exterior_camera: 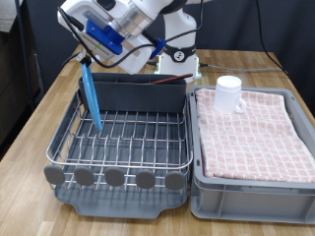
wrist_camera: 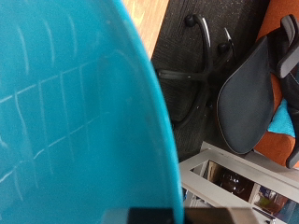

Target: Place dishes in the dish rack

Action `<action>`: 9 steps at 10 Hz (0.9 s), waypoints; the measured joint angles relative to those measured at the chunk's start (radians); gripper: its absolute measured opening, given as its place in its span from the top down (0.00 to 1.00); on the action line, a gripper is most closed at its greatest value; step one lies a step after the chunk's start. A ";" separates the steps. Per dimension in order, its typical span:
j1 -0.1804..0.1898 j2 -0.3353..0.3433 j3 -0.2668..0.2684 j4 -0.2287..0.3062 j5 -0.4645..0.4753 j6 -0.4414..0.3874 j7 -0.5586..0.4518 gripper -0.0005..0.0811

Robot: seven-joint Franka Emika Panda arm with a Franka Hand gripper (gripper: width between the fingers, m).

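Note:
The light-blue plate will be released on the dish rack's wire grid (exterior_camera: pixel 98 154), towards the rack's side away from the grey crate.
The light-blue plate (exterior_camera: pixel 92 96) hangs on edge, nearly upright, with its lower rim still above the wires at the exterior view's left side of the dish rack (exterior_camera: pixel 128 147). My gripper (exterior_camera: pixel 85 61) is shut on the plate's top rim. In the wrist view the plate (wrist_camera: pixel 75 112) fills most of the picture, very close. The small white mug (exterior_camera: pixel 228 93) stands on the pink checked cloth in the grey crate (exterior_camera: pixel 251 182), at its far corner. The wooden spoon lies across the top of the rack's grey back compartment.
The rack's tall grey back compartment (exterior_camera: pixel 138 96) stands behind the wire grid. The crate sits against the rack on the exterior view's right. A black office chair (wrist_camera: pixel 252 93) on a dark floor shows past the plate in the wrist view.

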 joint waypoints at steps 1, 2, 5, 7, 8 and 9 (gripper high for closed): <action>-0.003 0.018 -0.004 -0.002 -0.008 0.013 0.010 0.97; -0.006 0.038 -0.011 -0.003 -0.015 0.034 0.023 0.97; -0.012 0.090 -0.033 -0.005 -0.025 0.096 0.047 0.97; -0.012 0.112 -0.043 -0.005 -0.026 0.123 0.057 0.97; -0.012 0.122 -0.046 -0.006 -0.025 0.134 0.061 0.97; -0.012 0.129 -0.049 -0.008 -0.024 0.143 0.066 0.97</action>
